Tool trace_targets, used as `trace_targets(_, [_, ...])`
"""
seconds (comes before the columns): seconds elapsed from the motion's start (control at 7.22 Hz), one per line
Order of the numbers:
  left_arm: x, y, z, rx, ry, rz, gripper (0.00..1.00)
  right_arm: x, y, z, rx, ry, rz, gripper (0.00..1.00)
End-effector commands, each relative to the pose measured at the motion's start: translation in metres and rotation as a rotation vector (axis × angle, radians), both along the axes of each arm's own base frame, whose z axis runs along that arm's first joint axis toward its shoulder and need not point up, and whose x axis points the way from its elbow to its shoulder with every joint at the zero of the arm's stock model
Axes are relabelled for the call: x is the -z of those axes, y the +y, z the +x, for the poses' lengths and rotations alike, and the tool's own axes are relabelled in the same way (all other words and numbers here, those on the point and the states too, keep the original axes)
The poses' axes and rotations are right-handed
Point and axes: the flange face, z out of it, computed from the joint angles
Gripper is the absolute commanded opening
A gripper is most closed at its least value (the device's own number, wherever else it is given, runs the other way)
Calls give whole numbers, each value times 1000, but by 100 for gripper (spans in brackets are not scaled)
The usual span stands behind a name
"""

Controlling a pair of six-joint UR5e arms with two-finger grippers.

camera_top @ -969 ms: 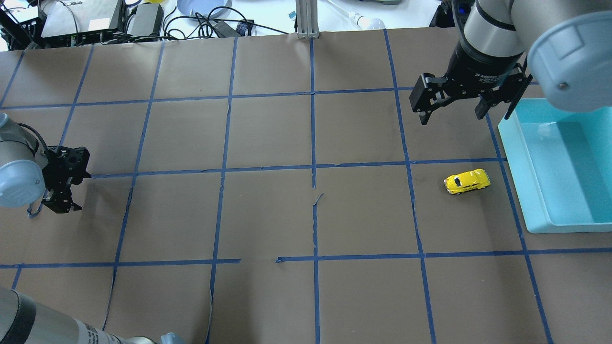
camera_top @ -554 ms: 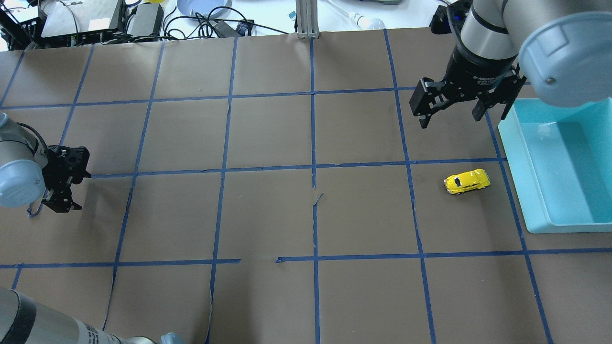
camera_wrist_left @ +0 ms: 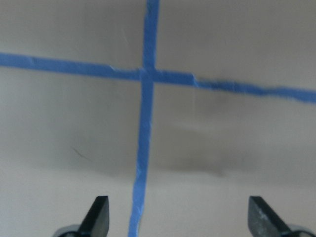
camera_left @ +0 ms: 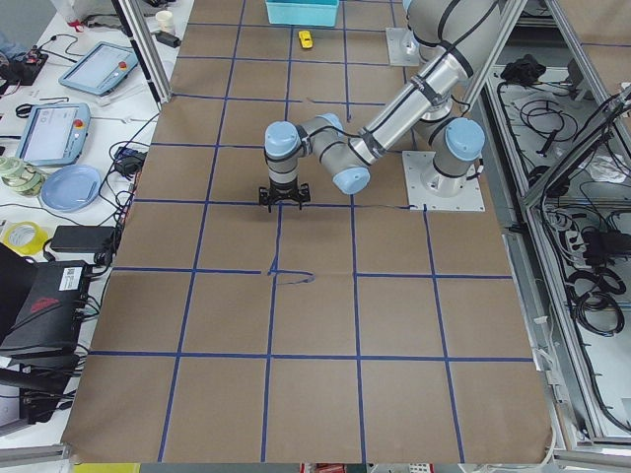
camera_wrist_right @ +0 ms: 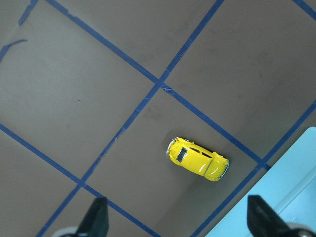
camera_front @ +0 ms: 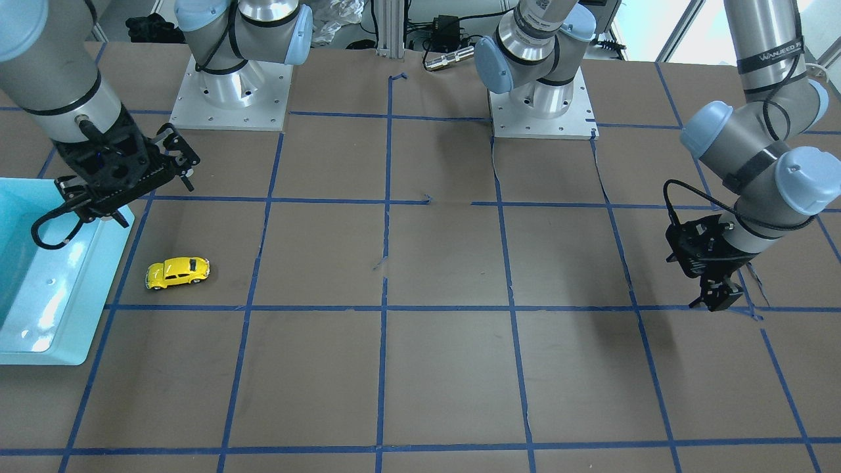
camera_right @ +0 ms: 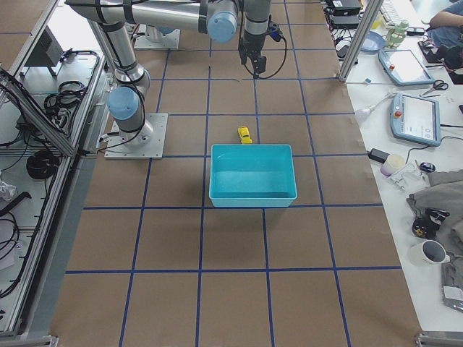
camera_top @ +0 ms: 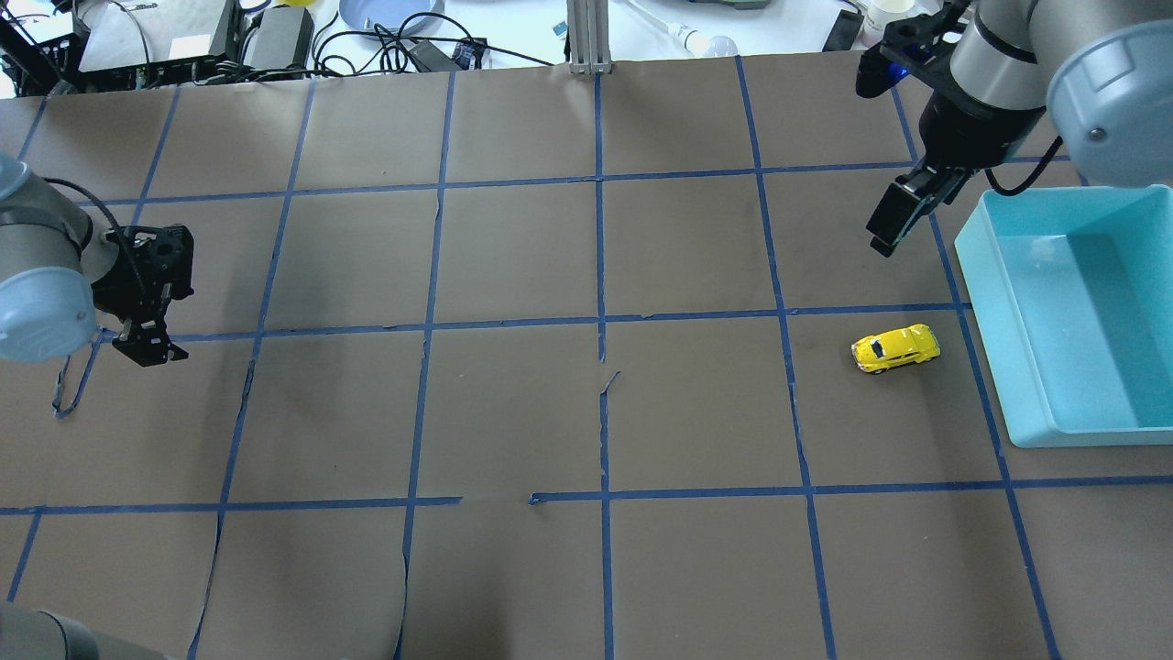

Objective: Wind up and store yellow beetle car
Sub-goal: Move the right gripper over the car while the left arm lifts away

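Observation:
The robot's right gripper will next grab the yellow beetle car by its middle (camera_front: pixel 177 271) (camera_wrist_right: pixel 198 160), closing across both sides below the roof, ahead of the rear window.
The yellow beetle car (camera_top: pixel 896 348) stands on its wheels on the brown table, just left of the light-blue bin (camera_top: pixel 985 302). It also shows in the front view (camera_front: pixel 177 272) and in the right wrist view (camera_wrist_right: pixel 197 159). My right gripper (camera_top: pixel 893 220) is open and empty. It hangs above the table, beyond the car on the far side, clear of it. It also shows in the front view (camera_front: pixel 158 205) and in its wrist view (camera_wrist_right: pixel 178 217). My left gripper (camera_top: pixel 151 353) is open and empty over the table's far left, also seen in its wrist view (camera_wrist_left: pixel 180 217).
The bin (camera_front: pixel 39 295) is empty and lies at the table's right side next to the car. Blue tape lines (camera_top: pixel 600 321) grid the table. Cables and boxes (camera_top: pixel 275 37) lie beyond the far edge. The arm bases (camera_front: pixel 230 98) stand at the robot's side.
My right gripper has turned about its wrist, from spread wide to edge-on in the overhead view, and shifted a little right. My left gripper has moved slightly toward the far side.

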Motion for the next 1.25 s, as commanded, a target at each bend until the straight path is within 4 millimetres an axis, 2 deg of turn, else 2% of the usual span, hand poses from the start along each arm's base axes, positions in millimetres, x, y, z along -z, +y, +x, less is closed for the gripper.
trace_targets(0.0, [-82, -25, -70, -158, 24, 60, 100, 51, -6, -31, -274, 10, -50, 100])
trace_targets(0.14, [-116, -33, -115, -273, 22, 72, 100, 73, -1, -31, -422, 28, -87, 100])
trace_targets(0.28, [-140, -27, -171, -420, 13, 59, 100, 95, 6, -36, -550, 36, -95, 100])
trace_targets(0.42, [-160, -11, -226, -560, 12, 29, 100, 126, 13, -50, -610, 27, -93, 100])
trace_targets(0.55, [-169, 1, -262, -764, 12, 7, 100, 146, 15, -68, -701, 36, -112, 100])
trace_targets(0.69, [-174, 5, -271, -961, 22, -3, 100, 163, 15, -70, -804, 49, -119, 100])
trace_targets(1.11, [-227, 36, -268, -1192, 66, -80, 100, 207, 15, -70, -829, -5, -53, 100])
